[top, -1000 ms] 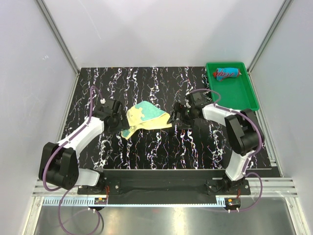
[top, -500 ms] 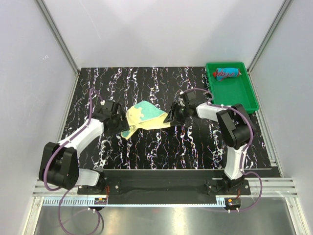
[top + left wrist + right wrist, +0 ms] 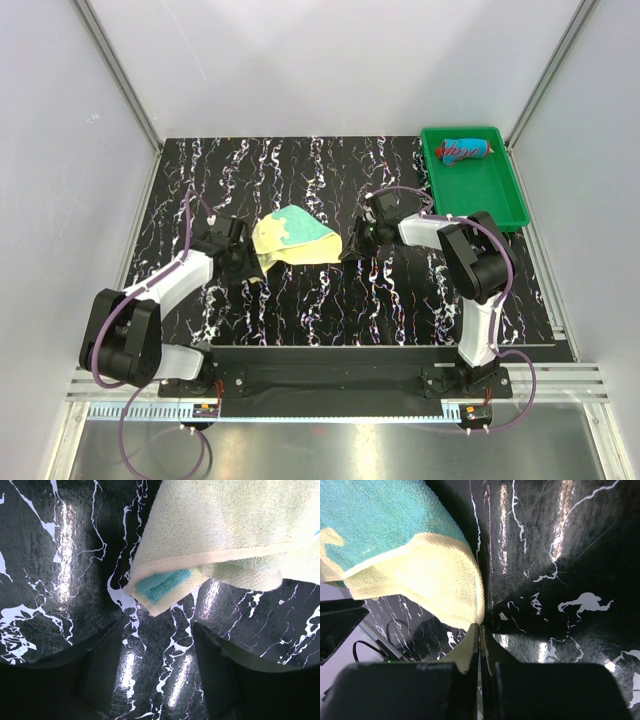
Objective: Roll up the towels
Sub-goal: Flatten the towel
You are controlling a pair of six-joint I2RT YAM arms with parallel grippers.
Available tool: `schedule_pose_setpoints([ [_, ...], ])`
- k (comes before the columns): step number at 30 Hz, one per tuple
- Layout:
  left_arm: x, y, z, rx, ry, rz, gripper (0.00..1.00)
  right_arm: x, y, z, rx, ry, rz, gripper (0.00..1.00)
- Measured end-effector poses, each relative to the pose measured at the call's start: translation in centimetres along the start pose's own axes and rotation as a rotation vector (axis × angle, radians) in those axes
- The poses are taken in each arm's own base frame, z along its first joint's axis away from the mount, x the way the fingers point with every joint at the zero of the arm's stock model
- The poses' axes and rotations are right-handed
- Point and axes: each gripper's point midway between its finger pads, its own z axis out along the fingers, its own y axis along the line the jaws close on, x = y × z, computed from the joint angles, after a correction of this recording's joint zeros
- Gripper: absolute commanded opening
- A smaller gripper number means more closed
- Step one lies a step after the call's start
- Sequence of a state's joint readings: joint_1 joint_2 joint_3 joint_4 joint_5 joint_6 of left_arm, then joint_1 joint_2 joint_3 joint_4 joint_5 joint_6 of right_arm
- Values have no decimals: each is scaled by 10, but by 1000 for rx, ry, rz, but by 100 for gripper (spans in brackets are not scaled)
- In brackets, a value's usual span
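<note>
Next, I pinch that folded corner (image 3: pixel 145 586) of the crumpled towel, which lies beyond my left gripper's fingers, and then stretch the towel flat before I start rolling it.
The pale yellow towel with teal patches (image 3: pixel 290 238) lies crumpled on the black marbled table (image 3: pixel 300 170), between the two arms. My right gripper (image 3: pixel 352 245) is shut on its right edge; in the right wrist view the yellow cloth (image 3: pixel 420 565) is pinched at my closed fingertips (image 3: pixel 480 627). My left gripper (image 3: pixel 245 262) stands open at the towel's left corner. In the left wrist view that corner (image 3: pixel 165 587) lies just ahead of the fingers (image 3: pixel 157 630), with only table between them. The blue towel with red blotches (image 3: pixel 465 150) lies rolled in the green tray.
The green tray (image 3: pixel 490 195) sits at the back right corner of the table, behind the right arm. Grey walls with metal rails enclose the table on three sides.
My right gripper moved left to the towel's right edge and shut on it. My left gripper shifted toward the left corner and its jaws narrowed a little.
</note>
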State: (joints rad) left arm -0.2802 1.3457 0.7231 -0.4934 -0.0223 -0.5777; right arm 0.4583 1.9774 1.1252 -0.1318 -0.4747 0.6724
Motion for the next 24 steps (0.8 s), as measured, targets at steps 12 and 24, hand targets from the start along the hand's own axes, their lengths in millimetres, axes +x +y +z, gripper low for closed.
schedule_pose_setpoints([
  [12,3,2,5,1,-10,-7,17,-1,-1,-1,6,-13,6,0],
  [24,-22,8,-13,-8,-181,-35,66,1,-8,-15,73,-28,-18,0],
])
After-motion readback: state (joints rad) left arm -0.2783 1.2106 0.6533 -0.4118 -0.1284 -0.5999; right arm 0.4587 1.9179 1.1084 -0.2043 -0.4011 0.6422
